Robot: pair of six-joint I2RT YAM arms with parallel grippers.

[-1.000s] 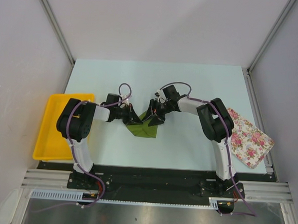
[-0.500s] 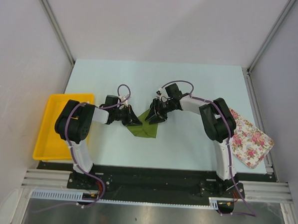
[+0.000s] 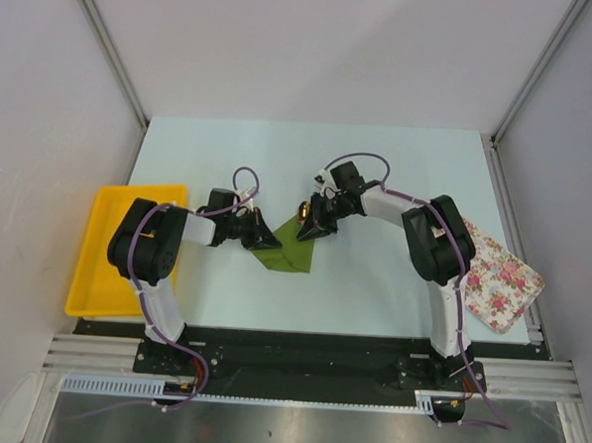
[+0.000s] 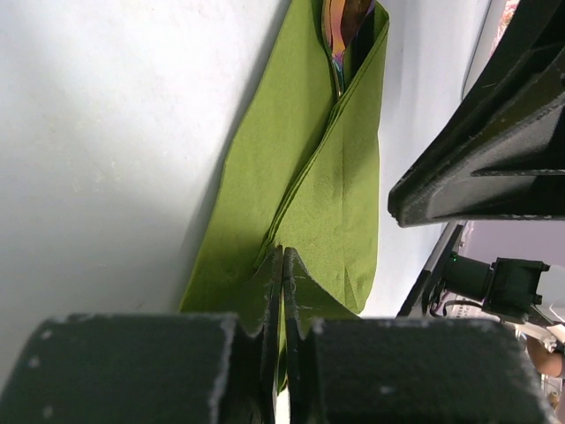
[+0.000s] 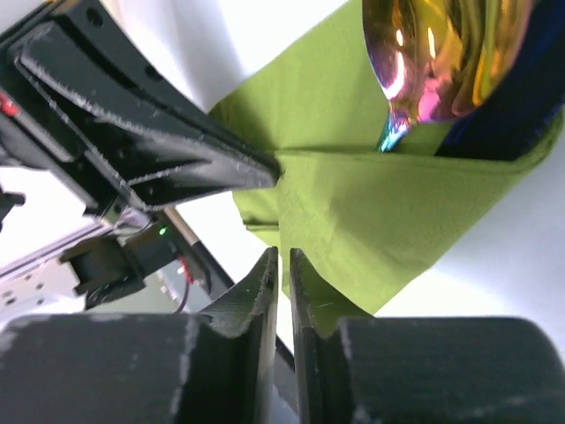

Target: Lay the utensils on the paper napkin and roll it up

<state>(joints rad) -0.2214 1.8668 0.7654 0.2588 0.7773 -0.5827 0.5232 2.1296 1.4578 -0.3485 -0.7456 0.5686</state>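
The flap's loose edge has my left gripper shut on it, away from the napkin's folded side, so next I open and pinch farther in, nearer that side (image 4: 334, 272), before rolling.
The olive-green paper napkin (image 3: 292, 253) lies folded over the utensils on the table between both arms. A shiny gold spoon head (image 3: 303, 212) sticks out of its far end, and it is also seen at the top of the left wrist view (image 4: 346, 22) and large in the right wrist view (image 5: 441, 53). A dark piece (image 5: 521, 115) lies beside it in the fold. My left gripper (image 3: 272, 242) is shut on the napkin's left edge (image 4: 265, 256). My right gripper (image 3: 308, 232) has its jaws nearly shut above the napkin's folded flap (image 5: 397, 212).
A yellow tray (image 3: 100, 261) sits at the table's left edge. A white floral cloth (image 3: 497, 277) lies at the right edge. In the right wrist view, the left gripper's finger (image 5: 150, 150) almost touches the fold.
My right gripper has closed its jaws above the napkin's flap and shifted slightly right. The gold spoon head now shows in the top view. The left gripper has kept its grip.
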